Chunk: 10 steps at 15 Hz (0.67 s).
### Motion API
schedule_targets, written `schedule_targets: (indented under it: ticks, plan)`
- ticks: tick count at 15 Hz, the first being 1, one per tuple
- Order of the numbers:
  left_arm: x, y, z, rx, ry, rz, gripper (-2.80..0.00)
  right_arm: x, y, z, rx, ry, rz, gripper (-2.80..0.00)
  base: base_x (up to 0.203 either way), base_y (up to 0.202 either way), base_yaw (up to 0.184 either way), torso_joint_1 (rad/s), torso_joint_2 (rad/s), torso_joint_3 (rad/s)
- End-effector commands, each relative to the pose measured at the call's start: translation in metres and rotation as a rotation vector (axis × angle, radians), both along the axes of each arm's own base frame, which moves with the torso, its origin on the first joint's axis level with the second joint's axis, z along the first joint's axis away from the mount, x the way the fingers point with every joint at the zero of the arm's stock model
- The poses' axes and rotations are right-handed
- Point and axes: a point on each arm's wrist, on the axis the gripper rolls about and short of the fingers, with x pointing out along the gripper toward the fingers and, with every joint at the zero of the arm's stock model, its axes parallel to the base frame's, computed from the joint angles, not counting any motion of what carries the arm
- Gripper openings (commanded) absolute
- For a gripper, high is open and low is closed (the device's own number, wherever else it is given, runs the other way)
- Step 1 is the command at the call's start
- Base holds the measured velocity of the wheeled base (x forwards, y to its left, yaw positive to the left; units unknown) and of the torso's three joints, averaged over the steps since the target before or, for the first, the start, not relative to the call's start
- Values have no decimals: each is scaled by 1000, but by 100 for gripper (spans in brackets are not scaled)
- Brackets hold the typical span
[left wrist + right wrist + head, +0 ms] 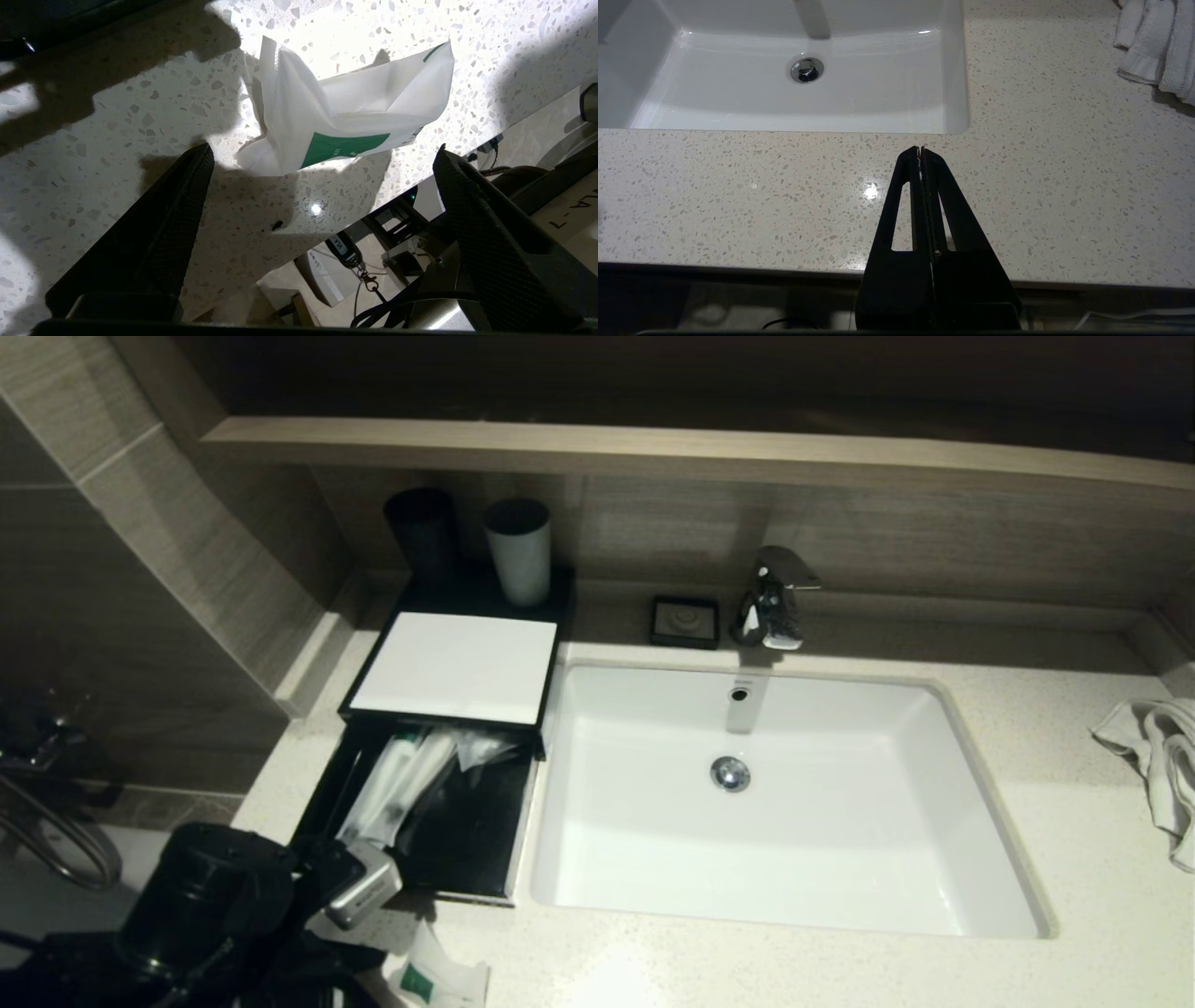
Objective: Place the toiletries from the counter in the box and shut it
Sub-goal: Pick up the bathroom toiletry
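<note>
The sachet is mostly beyond my left fingertips; I'll reach down, pinch its near edge (335,160) by the green label, then lift the white sachet.
A white sachet with a green label (345,116) lies on the speckled counter near its front edge; it also shows in the head view (439,975). My left gripper (322,158) is open and empty, hovering just above and short of the sachet, one finger (177,219) on each side. The black box (425,803) stands left of the sink with its drawer pulled open, holding several wrapped toiletries (401,784). Its white lid top (457,665) sits behind. My right gripper (920,150) is shut and empty over the counter's front edge, out of the head view.
A white sink (784,803) with a chrome faucet (770,597) fills the middle. Two cups (516,551) stand on the back of the box. A soap dish (685,621) is by the faucet. A white towel (1162,756) lies at the right.
</note>
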Motion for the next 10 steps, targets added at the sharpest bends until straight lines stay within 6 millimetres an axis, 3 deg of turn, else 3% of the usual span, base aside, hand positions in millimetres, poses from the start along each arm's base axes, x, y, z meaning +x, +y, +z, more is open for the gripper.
schedule_targets:
  ticks: [1, 8, 9, 10]
  plan:
    - [3, -1, -1, -1, 8, 7, 0, 0, 0, 0, 0, 1, 0, -280, 0, 0, 0, 0, 0, 0]
    - [9, -4, -5, 16, 1, 40, 0, 0, 0, 0, 1, 1, 0, -280, 0, 0, 0, 0, 0, 0]
    - [9, -4, -5, 14, 2, 42, -280, 0, 0, 0, 1, 1, 0, -280, 0, 0, 0, 0, 0, 0]
    - [9, -4, -5, 12, 0, 43, -280, 0, 0, 0, -1, 1, 0, -280, 0, 0, 0, 0, 0, 0]
